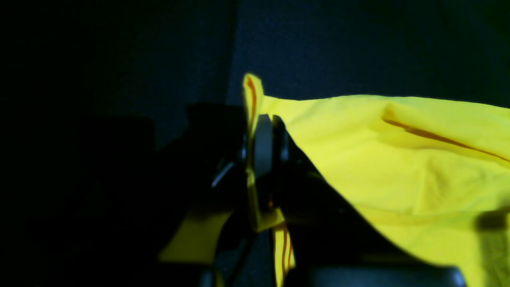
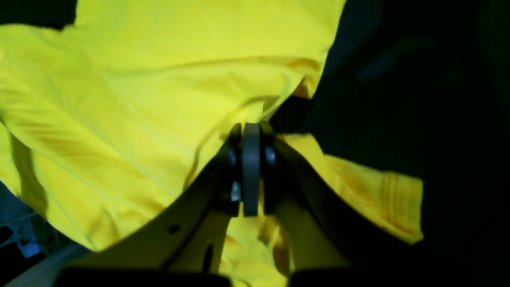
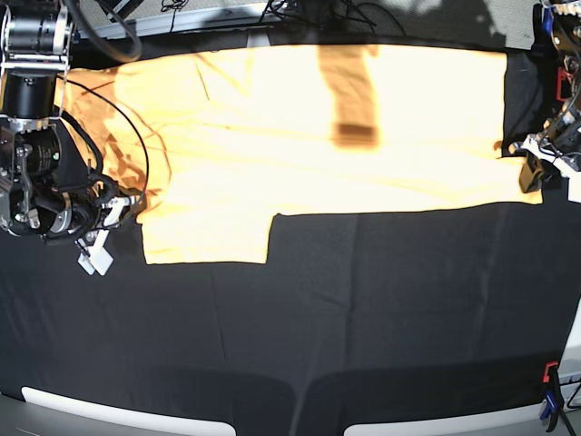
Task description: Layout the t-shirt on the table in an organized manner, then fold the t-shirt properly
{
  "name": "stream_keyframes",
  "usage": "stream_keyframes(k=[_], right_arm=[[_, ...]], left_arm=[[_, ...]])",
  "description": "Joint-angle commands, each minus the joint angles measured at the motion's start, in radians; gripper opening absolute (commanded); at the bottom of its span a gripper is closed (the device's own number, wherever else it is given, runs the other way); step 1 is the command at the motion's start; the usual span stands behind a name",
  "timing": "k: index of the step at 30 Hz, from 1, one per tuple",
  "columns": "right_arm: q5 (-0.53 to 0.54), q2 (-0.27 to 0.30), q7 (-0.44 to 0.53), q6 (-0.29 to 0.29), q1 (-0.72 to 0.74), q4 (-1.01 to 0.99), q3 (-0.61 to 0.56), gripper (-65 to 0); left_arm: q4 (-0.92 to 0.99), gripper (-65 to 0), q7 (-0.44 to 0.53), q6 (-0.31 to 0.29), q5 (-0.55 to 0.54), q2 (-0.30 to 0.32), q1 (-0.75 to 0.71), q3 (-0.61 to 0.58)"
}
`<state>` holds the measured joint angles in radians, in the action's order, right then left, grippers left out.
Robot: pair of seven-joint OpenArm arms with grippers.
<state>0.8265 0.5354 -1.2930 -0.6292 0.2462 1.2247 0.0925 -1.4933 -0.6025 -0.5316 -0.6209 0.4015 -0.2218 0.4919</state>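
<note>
Next, the t-shirt's pinched edge will slip out of my still-closed right gripper as I pull it sideways, away from the middle of the shirt, and the cloth (image 3: pixel 123 167) will stay lying beside the narrower flap.
The t-shirt (image 3: pixel 408 154) lies spread wide across the far half of the black table (image 3: pixel 363 309), with a narrower flap hanging toward me at its left. My left gripper (image 3: pixel 529 168) sits at the shirt's right corner. The left wrist view shows it (image 1: pixel 263 121) shut on a folded hem of the t-shirt (image 1: pixel 398 159). My right gripper (image 3: pixel 136 204) is at the shirt's left edge. In the right wrist view it (image 2: pixel 251 128) is shut, pinching the rumpled edge of the t-shirt (image 2: pixel 139 99).
A red and blue clamp (image 3: pixel 549 386) grips the table's near right corner, and another red clamp (image 3: pixel 558 82) is at the far right. Cables (image 3: pixel 309 14) run along the back edge. Pale panels (image 3: pixel 91 404) line the front edge.
</note>
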Motion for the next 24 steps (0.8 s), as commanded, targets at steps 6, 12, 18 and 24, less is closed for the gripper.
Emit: stream_keyframes(k=[6, 12, 18, 24], right_arm=[[0.016, 0.055, 0.002, -0.069, 0.016, 0.054, 0.006, -65.0], [0.021, 0.111, 0.002, -0.069, -0.055, 0.171, 0.013, -65.0], [0.097, 0.164, 0.002, -0.043, -0.230, 0.341, 0.098, -65.0], [0.148, 0.169, 0.001, -0.029, -0.412, 0.492, 0.333, -65.0]], left_arm=[[-0.019, -65.0, 0.043, -0.007, -0.009, 0.020, 0.008, 0.007], [-0.019, -65.0, 0.042, -0.007, -0.009, 0.019, 0.005, 0.007], [-0.021, -65.0, 0.018, -0.008, -0.008, 0.020, 0.000, 0.007], [-0.021, -65.0, -0.035, -0.055, -0.009, 0.020, -0.001, 0.007]])
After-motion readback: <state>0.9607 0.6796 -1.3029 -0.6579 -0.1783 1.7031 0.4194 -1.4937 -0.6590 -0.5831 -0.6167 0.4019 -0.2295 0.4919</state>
